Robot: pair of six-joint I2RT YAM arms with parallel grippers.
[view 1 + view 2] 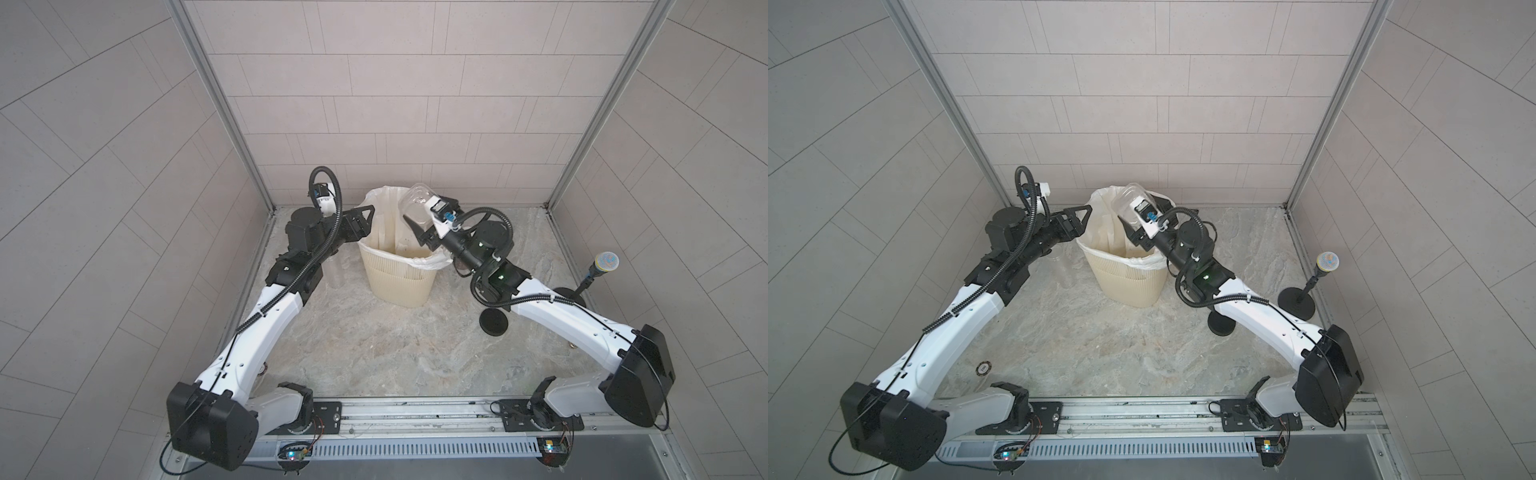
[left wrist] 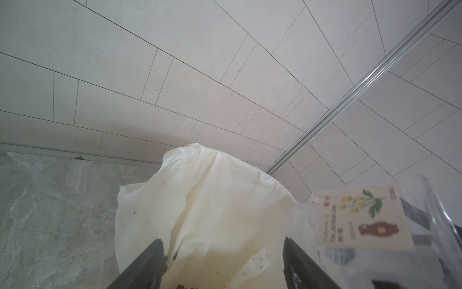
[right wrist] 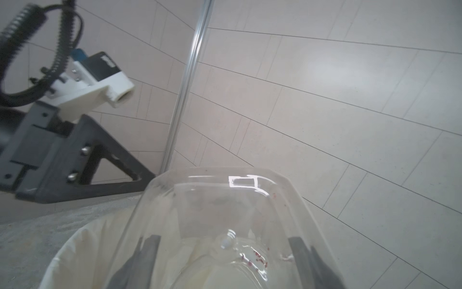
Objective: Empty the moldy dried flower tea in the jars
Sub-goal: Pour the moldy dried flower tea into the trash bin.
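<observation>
Next, my left gripper shuts on the open rim (image 1: 406, 207) (image 2: 305, 227) of the wide clear jar, which my right gripper is holding up above the cream ribbed bin.
My right gripper (image 3: 225, 241) is shut on a wide clear jar (image 3: 225, 205), tipped mouth-down over the cream ribbed bin (image 1: 395, 278) in both top views. The jar (image 1: 415, 197) looks nearly empty; only a few reddish crumbs of tea (image 3: 255, 259) cling inside it. It carries a flower-printed label (image 2: 362, 217). My left gripper (image 2: 222, 242) stands open and empty at the bin's left rim, above the white liner (image 2: 212, 200). A few brown bits of tea (image 2: 185, 286) lie inside the liner.
A black round lid (image 1: 493, 323) lies on the marble table beside my right arm. A black stand with a colourful round head (image 1: 604, 262) is at the far right. A small round thing (image 1: 983, 368) sits near my left arm's base. Tiled walls close in on three sides.
</observation>
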